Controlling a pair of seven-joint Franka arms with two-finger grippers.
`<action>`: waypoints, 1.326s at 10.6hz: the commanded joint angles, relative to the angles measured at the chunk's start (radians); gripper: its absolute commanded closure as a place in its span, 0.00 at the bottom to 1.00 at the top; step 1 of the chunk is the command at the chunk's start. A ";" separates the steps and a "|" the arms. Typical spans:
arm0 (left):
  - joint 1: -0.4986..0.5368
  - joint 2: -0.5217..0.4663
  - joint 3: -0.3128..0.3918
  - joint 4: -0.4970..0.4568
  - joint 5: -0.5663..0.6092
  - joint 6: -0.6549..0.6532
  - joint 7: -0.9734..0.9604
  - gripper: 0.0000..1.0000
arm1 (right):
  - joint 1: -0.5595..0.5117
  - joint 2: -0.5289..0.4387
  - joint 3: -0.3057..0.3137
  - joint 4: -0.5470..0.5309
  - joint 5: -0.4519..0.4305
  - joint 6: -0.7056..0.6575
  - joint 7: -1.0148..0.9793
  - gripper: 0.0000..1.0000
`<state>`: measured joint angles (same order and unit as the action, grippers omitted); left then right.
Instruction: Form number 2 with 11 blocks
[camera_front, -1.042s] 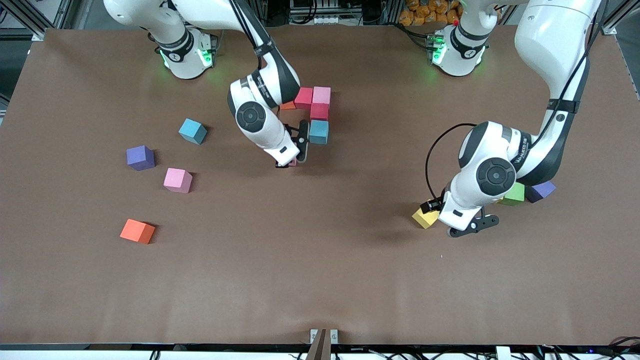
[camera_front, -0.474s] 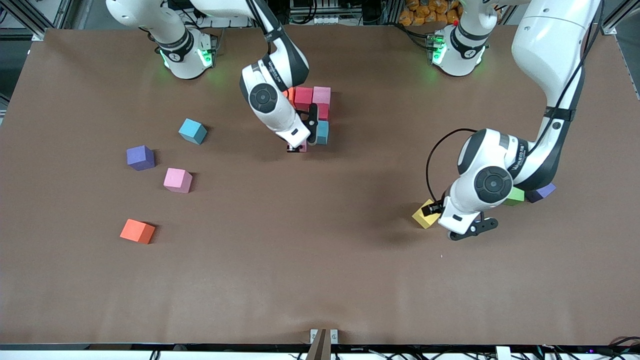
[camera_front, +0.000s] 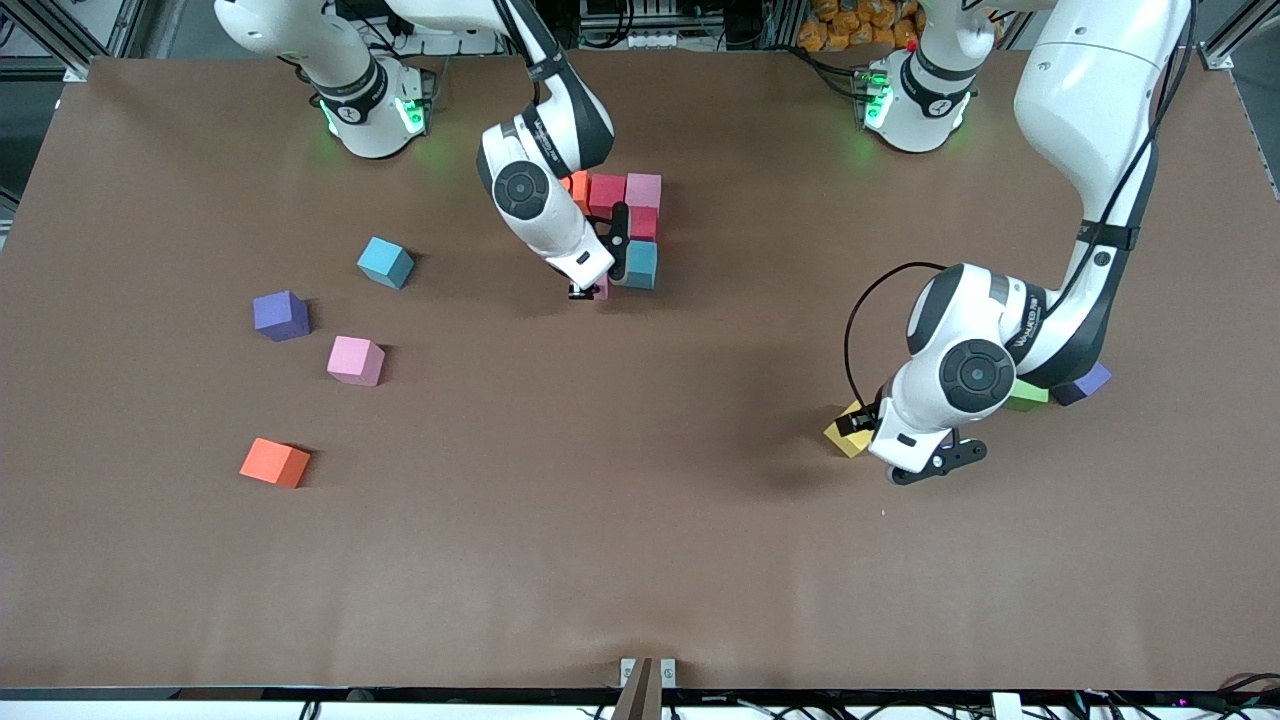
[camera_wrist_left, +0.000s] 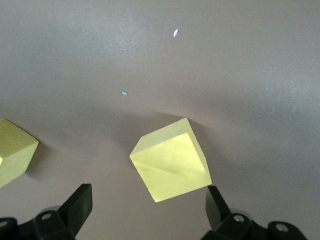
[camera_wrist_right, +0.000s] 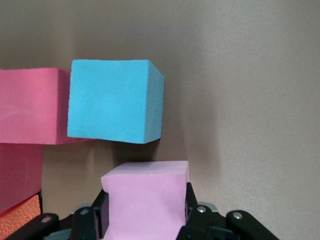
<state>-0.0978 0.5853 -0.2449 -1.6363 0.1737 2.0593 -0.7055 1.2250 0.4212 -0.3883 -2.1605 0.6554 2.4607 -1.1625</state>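
Note:
The pink block will sit on the table snug (camera_front: 602, 272) (camera_wrist_right: 122, 181) against the light blue block when my right gripper lets go of it there, closing the small gap.
A partial number 2 lies near the robots' bases: an orange block (camera_front: 578, 184), a red block (camera_front: 606, 193), a pink block (camera_front: 643, 189), a second red block (camera_front: 643, 222) and a light blue block (camera_front: 638, 264). My right gripper (camera_front: 603, 284) (camera_wrist_right: 145, 202) is shut on another pink block (camera_wrist_right: 146, 197), low over the table right beside the light blue block (camera_wrist_right: 115, 100), with a small gap between them. My left gripper (camera_front: 930, 464) (camera_wrist_left: 149, 200) is open and holds nothing, just above the table next to a yellow block (camera_front: 845, 436) (camera_wrist_left: 171, 160). A second yellow block (camera_wrist_left: 15, 150) lies nearby.
Toward the right arm's end lie loose blocks: light blue (camera_front: 385, 262), purple (camera_front: 281, 315), pink (camera_front: 355, 360) and orange (camera_front: 275, 462). A green cube (camera_front: 1026, 396) and a purple block (camera_front: 1083, 383) sit partly under the left arm.
My right gripper has carried the pink block toward the robots' bases, up beside the light blue block. My left gripper has edged closer to the yellow block and stays open.

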 joint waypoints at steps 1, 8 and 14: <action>-0.016 0.011 0.015 0.024 -0.016 -0.002 -0.009 0.00 | 0.044 -0.042 -0.017 -0.053 0.065 0.020 -0.036 0.74; -0.017 0.011 0.015 0.024 -0.011 -0.002 -0.006 0.00 | 0.077 -0.048 -0.018 -0.056 0.098 0.026 -0.034 0.75; -0.025 0.019 0.015 0.026 -0.005 -0.001 0.000 0.00 | 0.073 -0.044 -0.020 -0.056 0.099 0.043 -0.037 0.75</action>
<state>-0.1082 0.5946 -0.2430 -1.6315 0.1735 2.0593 -0.7060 1.2821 0.4133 -0.3953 -2.1808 0.7245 2.4844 -1.1674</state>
